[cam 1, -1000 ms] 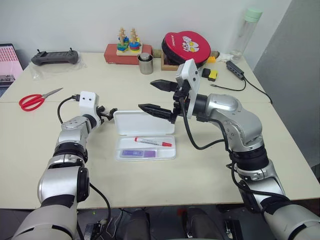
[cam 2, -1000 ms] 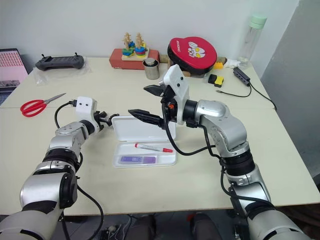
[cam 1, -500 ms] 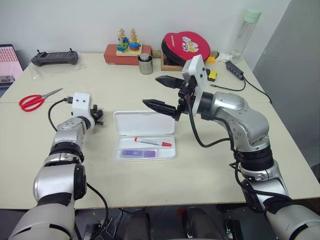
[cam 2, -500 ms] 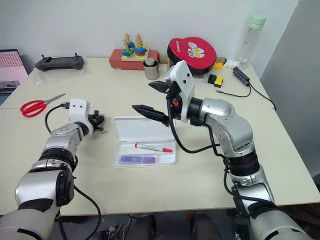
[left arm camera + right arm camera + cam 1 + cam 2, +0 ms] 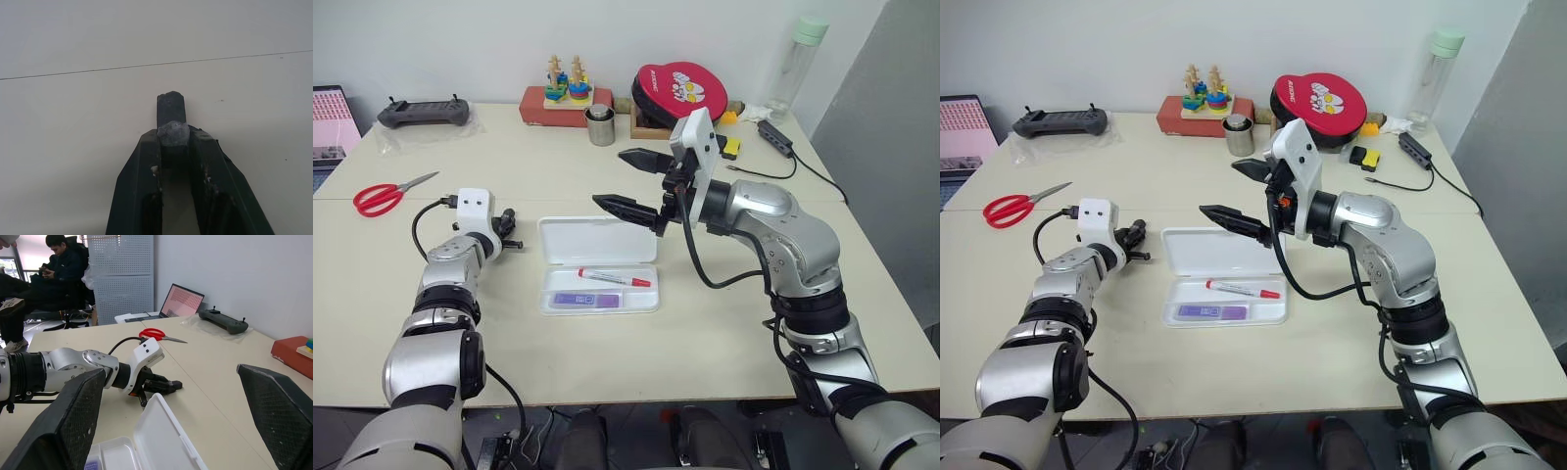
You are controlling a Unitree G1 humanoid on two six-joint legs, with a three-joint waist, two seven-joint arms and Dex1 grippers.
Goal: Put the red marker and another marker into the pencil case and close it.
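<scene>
Next, my left gripper releases the small black object in the pencil case's empty slot (image 5: 636,299), beside the purple marker. The object is now low beside the lid.
The pencil case (image 5: 640,240) lies open in the middle of the table, its lid laid flat toward the far side. Inside, the red marker (image 5: 615,278) rests in the upper compartment and the purple eraser (image 5: 587,300) below it. My left gripper (image 5: 509,231) sits low over the table just left of the lid. It is shut on a small black object (image 5: 170,105) that sticks out past its fingertips. My right gripper (image 5: 625,181) hovers above the lid's far right part, pointing left, wide open and empty.
Red scissors (image 5: 382,196) lie at the far left. A controller (image 5: 423,112), a metal cup (image 5: 600,125), a red toy box (image 5: 558,100), a red round case (image 5: 680,93), a bottle (image 5: 798,59) and a cable (image 5: 783,157) line the back. A person (image 5: 58,264) sits beyond the table.
My left gripper has shut and drawn back to the left, away from the lid's edge. The right gripper stays open above the case.
</scene>
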